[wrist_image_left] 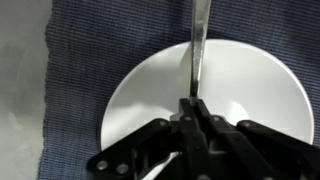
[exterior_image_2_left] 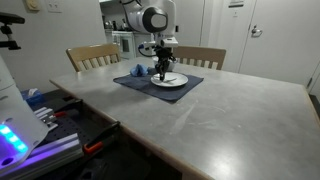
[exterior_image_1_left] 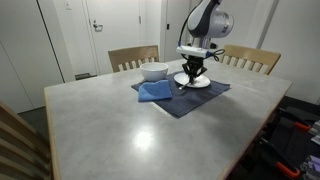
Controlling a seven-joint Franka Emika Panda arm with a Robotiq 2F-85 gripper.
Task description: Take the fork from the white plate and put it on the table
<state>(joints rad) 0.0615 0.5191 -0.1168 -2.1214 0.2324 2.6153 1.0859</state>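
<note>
I should release the fork on the dark blue placemat (exterior_image_1_left: 174,99) beside the blue cloth, off the white plate.
The white plate (wrist_image_left: 150,95) lies on a dark blue placemat, and it shows in both exterior views (exterior_image_1_left: 203,83) (exterior_image_2_left: 178,82). The grey metallic fork (wrist_image_left: 197,45) runs from the fingers across the plate's far rim onto the mat. My gripper (wrist_image_left: 193,103) is shut on the fork's near end, right over the plate. In both exterior views the gripper (exterior_image_1_left: 192,72) (exterior_image_2_left: 162,72) stands straight down at the plate; the fork is small but can be made out there, sticking out from the fingers. The pale grey table (exterior_image_1_left: 150,130) (exterior_image_2_left: 220,115) carries it all.
The dark blue placemat (exterior_image_1_left: 195,100) (exterior_image_2_left: 130,82) (wrist_image_left: 90,40) also holds a white bowl (exterior_image_1_left: 154,71) and a blue cloth (exterior_image_1_left: 155,91) (exterior_image_2_left: 137,72). Wooden chairs (exterior_image_1_left: 133,56) (exterior_image_2_left: 92,55) stand at the table's far side.
</note>
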